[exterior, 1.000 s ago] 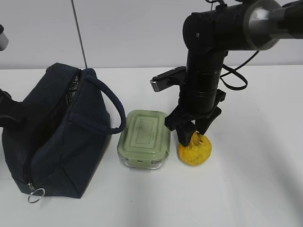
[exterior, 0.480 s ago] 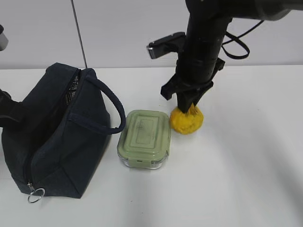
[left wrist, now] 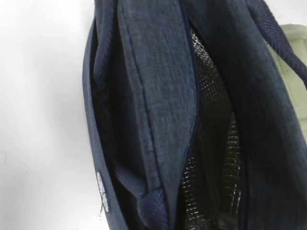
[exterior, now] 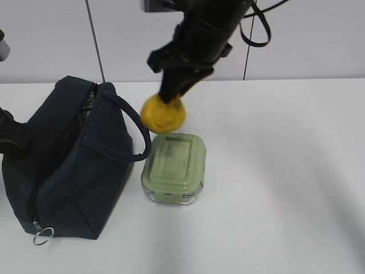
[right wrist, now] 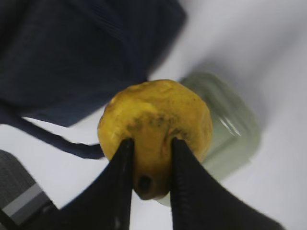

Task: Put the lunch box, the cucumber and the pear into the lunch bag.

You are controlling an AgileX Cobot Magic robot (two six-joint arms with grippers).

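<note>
The robot's right gripper needs to release the pear inside the navy lunch bag, around the middle of its unzipped opening [exterior: 69,132].
My right gripper [exterior: 171,96] is shut on the yellow-orange pear [exterior: 163,114] and holds it in the air, above the gap between the lunch bag [exterior: 63,160] and the lunch box [exterior: 174,166]. In the right wrist view both fingers [right wrist: 122,163] pinch the pear [right wrist: 156,110]. The green-lidded lunch box stands on the table right of the bag. The navy bag's zip is open, showing mesh and silvery lining [left wrist: 211,143]. A black part of the left arm [exterior: 8,137] sits at the bag's left side; its jaws are hidden. The cucumber is out of view.
The bag's loop handle [exterior: 134,128] arches towards the lunch box. A metal ring pull [exterior: 43,235] hangs at the bag's near corner. The white table [exterior: 285,188] stretches out to the right. A grey wall stands behind.
My right gripper has lifted the pear off the table to the right of the lunch box and carried it up and left, towards the bag. Bag and lunch box have not moved.
</note>
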